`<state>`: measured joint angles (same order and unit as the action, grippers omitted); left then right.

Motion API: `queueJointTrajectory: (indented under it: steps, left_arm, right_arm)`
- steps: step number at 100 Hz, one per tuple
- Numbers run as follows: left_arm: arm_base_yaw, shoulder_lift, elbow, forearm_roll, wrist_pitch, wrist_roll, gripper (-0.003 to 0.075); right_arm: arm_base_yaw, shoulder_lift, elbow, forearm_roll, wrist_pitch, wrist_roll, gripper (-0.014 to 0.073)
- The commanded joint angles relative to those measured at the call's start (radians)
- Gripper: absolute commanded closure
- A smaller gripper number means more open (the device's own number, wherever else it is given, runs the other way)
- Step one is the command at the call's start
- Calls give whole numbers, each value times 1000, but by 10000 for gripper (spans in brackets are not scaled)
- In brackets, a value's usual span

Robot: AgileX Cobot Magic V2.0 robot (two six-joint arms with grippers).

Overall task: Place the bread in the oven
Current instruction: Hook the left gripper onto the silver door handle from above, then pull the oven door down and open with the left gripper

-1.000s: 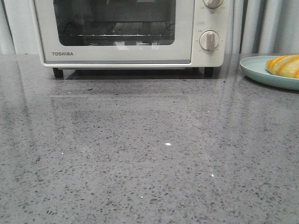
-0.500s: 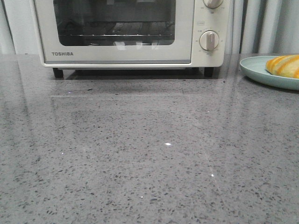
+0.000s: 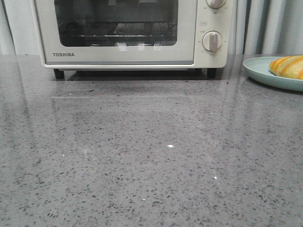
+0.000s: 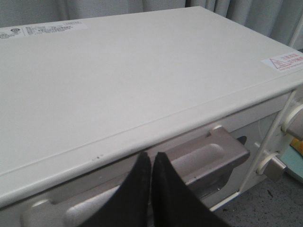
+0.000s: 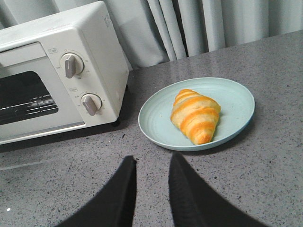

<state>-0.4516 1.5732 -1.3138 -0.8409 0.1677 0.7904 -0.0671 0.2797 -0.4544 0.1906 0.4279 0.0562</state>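
The bread on the plate is next: my right gripper needs to go to the bread's end farther from the oven [image 3: 301, 70] [image 5: 201, 131] and close there.
The cream-white TOSHIBA oven [image 3: 123, 33] stands at the back of the grey counter with its door closed. The bread [image 3: 289, 66], striped orange and yellow, lies on a pale teal plate [image 3: 265, 73] at the right; it also shows in the right wrist view [image 5: 196, 116]. My left gripper [image 4: 151, 156] is shut and empty, hovering above the oven's top front edge, just over the grey door handle [image 4: 208, 153]. My right gripper [image 5: 151, 161] is open and empty above the counter, short of the plate [image 5: 156, 120]. Neither gripper shows in the front view.
Two round dial knobs [image 3: 212, 41] sit on the oven's right panel. Grey curtains [image 3: 265, 26] hang behind. The speckled counter [image 3: 151, 156] stretches in front of the oven.
Reflections in the oven's glass door have shifted slightly. The bread, plate and oven have not moved.
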Motion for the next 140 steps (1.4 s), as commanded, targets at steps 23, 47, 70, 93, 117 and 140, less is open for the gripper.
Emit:
queueJointTrajectory:
  steps: [23,47,70,93,117,140]
  left_arm:
    - [-2,-28,-19,103,87,3,742]
    - [-2,-54,-19,103,190,3,742]
    - [-2,-77,-19,104,360,-15,742]
    - [-2,-77,-7,129,481,-42,742]
    - [-2,-77,118,156,479,-42,742]
    - [-2,-77,205,178,470,-42,742]
  right_arm:
    - [1,18,-33,-8,-78,-9,452]
    - [1,18,-33,-8,-80,-9,452]
    - [1,18,-66,-8,-94,-9,452]
    - [1,18,-150,-8,-112,-9,452]
    - [1,18,-207,-8,-108,-9,452]
    - [1,18,-211,-8,-101,-9,452]
